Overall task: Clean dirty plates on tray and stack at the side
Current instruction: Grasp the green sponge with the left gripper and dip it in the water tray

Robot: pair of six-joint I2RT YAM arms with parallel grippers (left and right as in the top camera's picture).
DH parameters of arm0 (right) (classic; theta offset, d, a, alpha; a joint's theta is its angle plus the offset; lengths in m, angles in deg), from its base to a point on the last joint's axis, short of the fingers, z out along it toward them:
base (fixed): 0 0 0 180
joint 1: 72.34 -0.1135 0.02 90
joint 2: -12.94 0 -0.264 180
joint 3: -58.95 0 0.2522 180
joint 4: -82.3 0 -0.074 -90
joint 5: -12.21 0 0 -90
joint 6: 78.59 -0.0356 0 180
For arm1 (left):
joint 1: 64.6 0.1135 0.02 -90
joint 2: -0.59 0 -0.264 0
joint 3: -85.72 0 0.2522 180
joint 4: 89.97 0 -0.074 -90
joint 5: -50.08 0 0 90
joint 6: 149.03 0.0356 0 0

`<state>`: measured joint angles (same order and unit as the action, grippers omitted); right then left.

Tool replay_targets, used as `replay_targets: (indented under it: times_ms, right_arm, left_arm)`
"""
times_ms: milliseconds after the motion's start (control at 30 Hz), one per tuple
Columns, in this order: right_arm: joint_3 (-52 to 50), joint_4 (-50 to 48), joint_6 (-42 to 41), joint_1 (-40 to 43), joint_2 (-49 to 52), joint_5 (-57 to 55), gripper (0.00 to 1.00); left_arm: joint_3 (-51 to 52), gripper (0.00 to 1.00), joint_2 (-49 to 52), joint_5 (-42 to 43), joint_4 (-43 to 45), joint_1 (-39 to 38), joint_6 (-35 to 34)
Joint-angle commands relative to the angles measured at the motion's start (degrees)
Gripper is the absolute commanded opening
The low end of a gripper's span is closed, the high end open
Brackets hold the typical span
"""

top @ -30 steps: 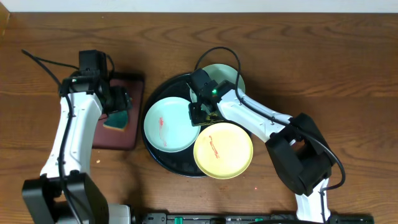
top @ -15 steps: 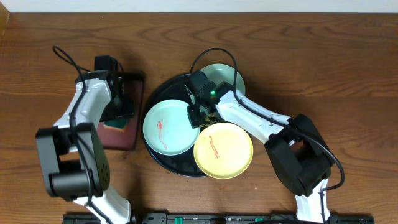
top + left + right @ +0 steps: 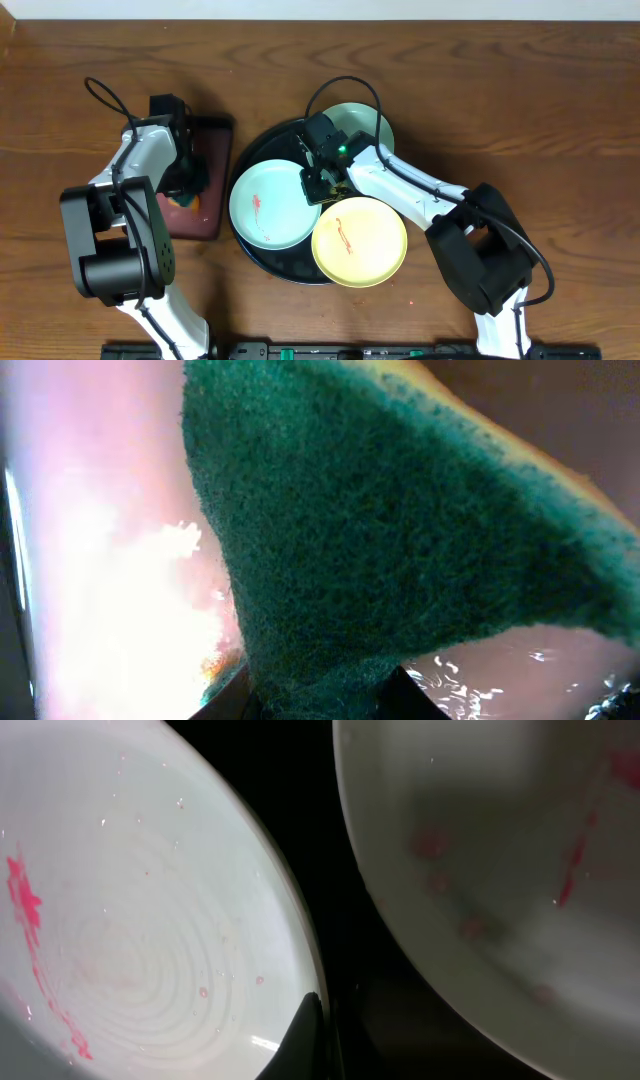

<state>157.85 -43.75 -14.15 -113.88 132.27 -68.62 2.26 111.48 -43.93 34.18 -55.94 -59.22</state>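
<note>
The green sponge bunches thick and high in my left gripper; I need to open, back up, pinch a narrower fold [image 3: 318,665], then wipe the mint-green plate.
Three dirty plates lie on the round black tray [image 3: 262,262]: a mint-green plate [image 3: 268,203] with red smears at the left, a yellow plate [image 3: 359,241] with a red smear in front, and a second mint one [image 3: 365,122] at the back. My right gripper [image 3: 315,185] is shut on the right rim of the left mint-green plate [image 3: 130,950], one finger lying over its inside. Another smeared plate [image 3: 500,870] lies just across a strip of tray [image 3: 330,840]. My left gripper [image 3: 188,190] is down in the rectangular tray, shut on the green sponge [image 3: 400,530], which fills its view.
The rectangular black-rimmed tray [image 3: 205,215] with its wet maroon floor [image 3: 560,670] sits left of the round tray. Brown wood tabletop [image 3: 520,110] stretches to the right and behind. A black cable [image 3: 345,85] loops over the back plate.
The left arm came down into the rectangular tray and its jaws closed on the sponge. The right gripper stayed at the plate's rim, and the left mint plate shifted slightly.
</note>
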Motion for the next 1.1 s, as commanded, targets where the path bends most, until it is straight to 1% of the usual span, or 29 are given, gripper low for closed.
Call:
replay_targets:
  times_ms: [0, 67, 100, 167, 200, 367, 600, 767, 800, 833, 933, 1067]
  right_arm:
    - [1.0, -0.3, -0.1, 0.0, 0.6, 2.2, 0.01]
    - [1.0, -0.3, -0.1, 0.2, 0.6, 2.9, 0.01]
    - [1.0, -0.3, -0.1, 0.3, 0.6, 3.0, 0.01]
    - [1.0, -0.2, -0.1, 0.3, 0.6, 2.9, 0.01]
    - [1.0, -0.2, -0.1, 0.2, 0.6, 2.9, 0.01]
    - [1.0, -0.1, -0.1, 0.2, 0.6, 2.9, 0.01]
    - [1.0, 0.0, 0.0, 0.2, 0.6, 2.9, 0.01]
    - [1.0, 0.3, 0.4, 0.2, 0.6, 2.9, 0.01]
    - [1.0, 0.4, 0.4, 0.2, 0.6, 2.9, 0.01]
    - [1.0, 0.4, 0.4, 0.2, 0.6, 2.9, 0.01]
    - [1.0, 0.3, 0.6, 0.2, 0.6, 2.9, 0.01]
    - [1.0, 0.3, 0.5, 0.2, 0.6, 2.9, 0.01]
  left_arm:
    - [0.2, 0.49, 3.2, 3.6, 1.0, -0.2, -0.5]
    - [-0.2, 0.69, 3.2, 3.6, 0.8, -0.2, -0.5]
    - [-0.5, 0.74, 3.2, 3.6, 0.6, -0.2, -0.5]
    - [-1.4, 0.78, 3.1, 3.6, 0.1, -0.2, -0.5]
    - [-2.1, 0.79, 2.8, 3.8, -0.5, -0.2, -0.5]
    - [-5.8, 0.79, 0.7, 6.6, -4.1, -0.2, -0.1]
    - [-5.4, 0.78, 0.5, 7.1, -2.4, 0.2, 4.3]
    - [-5.4, 0.78, 0.5, 7.0, -2.4, 1.1, 4.5]
    - [-5.4, 0.74, 0.5, 7.1, -2.4, 1.5, 4.3]
    - [-5.5, 0.74, 0.5, 7.3, -2.6, 1.8, 3.1]
    - [-6.2, 0.67, -0.2, 8.1, -4.7, 2.6, 0.9]
    - [-6.3, 0.67, -2.1, 8.1, -4.8, 2.7, 0.6]
